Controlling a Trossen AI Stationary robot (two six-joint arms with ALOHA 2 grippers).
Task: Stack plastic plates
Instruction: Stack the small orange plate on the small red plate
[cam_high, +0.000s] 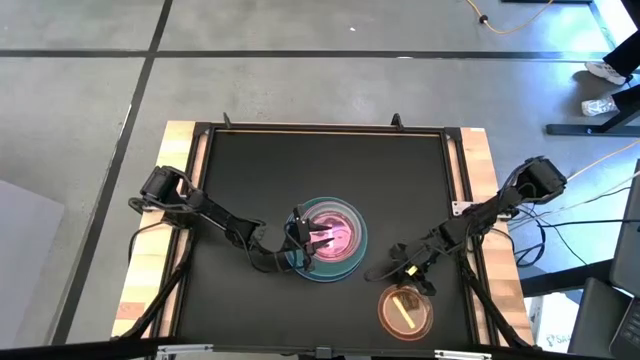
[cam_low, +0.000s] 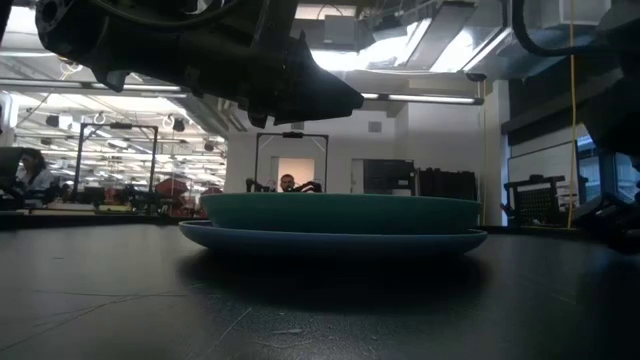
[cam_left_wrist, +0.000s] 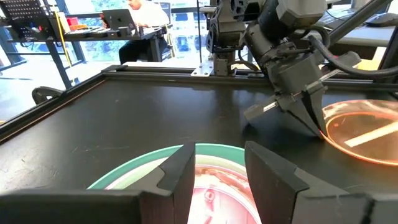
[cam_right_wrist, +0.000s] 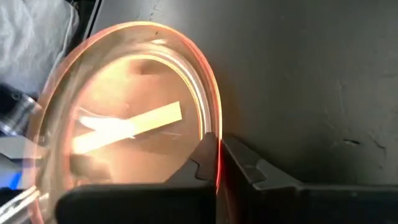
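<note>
The robot's right gripper needs to let go of the orange dish on the pink top piece of the plate stack (cam_high: 331, 238).
A stack of plastic plates (cam_high: 300, 268) sits at the table's middle: a blue-grey plate (cam_low: 330, 240) at the bottom, a teal one (cam_low: 340, 212) on it, and pink pieces (cam_high: 338, 235) on top. My left gripper (cam_high: 318, 237) hangs open just above the stack, its fingers standing over the pink top piece (cam_left_wrist: 217, 186) and clear of it in the low view (cam_low: 330, 100). A translucent orange dish (cam_high: 405, 310) with a pale centre stripe (cam_right_wrist: 130, 124) lies near the table's near right. My right gripper (cam_high: 412, 280) is shut on its rim. My right gripper (cam_right_wrist: 217, 165) pinches the orange dish's rim (cam_right_wrist: 216, 140) on the side nearest the stack, with one finger inside the dish and one outside. The fingers slant down from the far right (cam_left_wrist: 308, 115). Whether the dish is off the table I cannot tell.
Bare black tabletop lies far of the stack (cam_high: 320, 165) and to its left. Raised rails (cam_high: 455, 170) and wooden strips (cam_high: 165, 220) border the table. People show in the room beyond (cam_left_wrist: 143, 15), (cam_low: 288, 182).
</note>
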